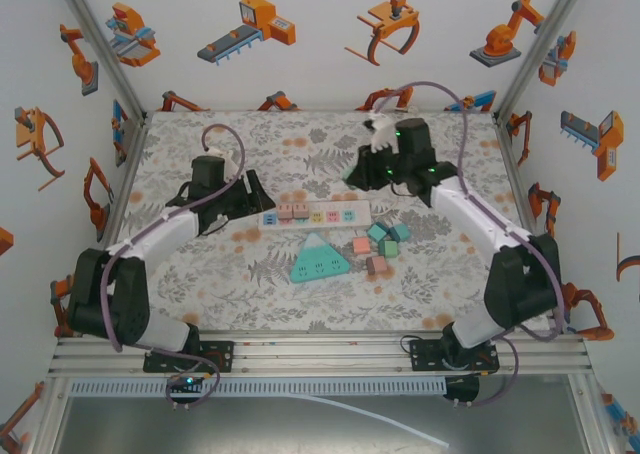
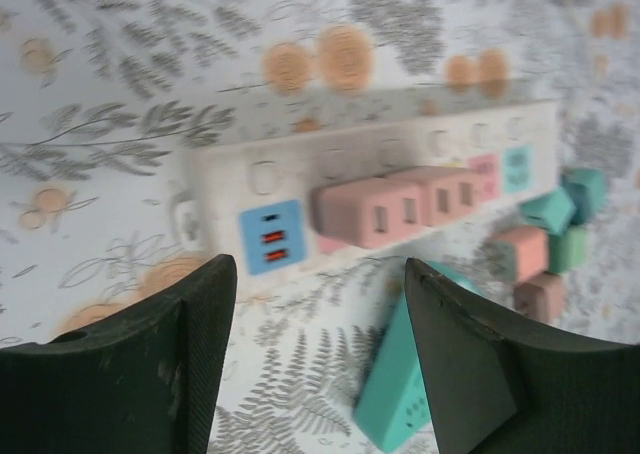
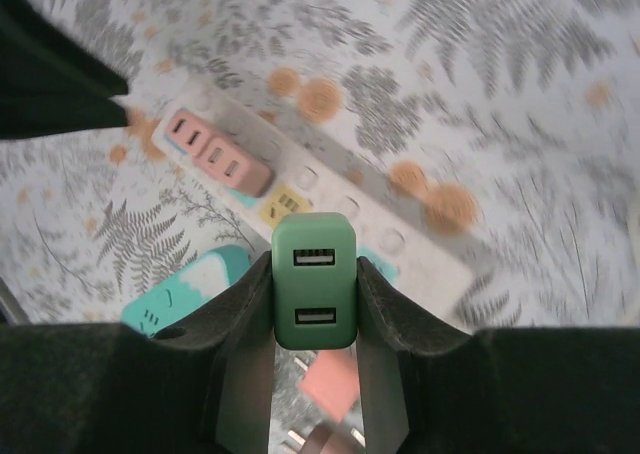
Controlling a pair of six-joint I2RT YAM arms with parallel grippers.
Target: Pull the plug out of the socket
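Note:
Next, I release the green plug with my right gripper on the table (image 1: 402,217) just behind the loose teal plugs, beyond the strip's end.
The white power strip (image 1: 335,215) lies across the middle of the table with two pink plugs (image 1: 292,212) seated near its left end. In the right wrist view my right gripper (image 3: 313,299) is shut on a green two-port plug (image 3: 313,292) and holds it in the air above the strip (image 3: 420,249). My left gripper (image 2: 320,309) is open with nothing between its fingers (image 2: 190,354). It hovers just left of the strip's left end (image 2: 225,179), near the blue USB panel (image 2: 271,236) and the pink plugs (image 2: 365,212).
A teal triangular socket block (image 1: 320,259) sits in front of the strip, also in the left wrist view (image 2: 395,389). Several loose pink and teal plugs (image 1: 380,246) lie to its right. Printed walls and aluminium posts enclose the table.

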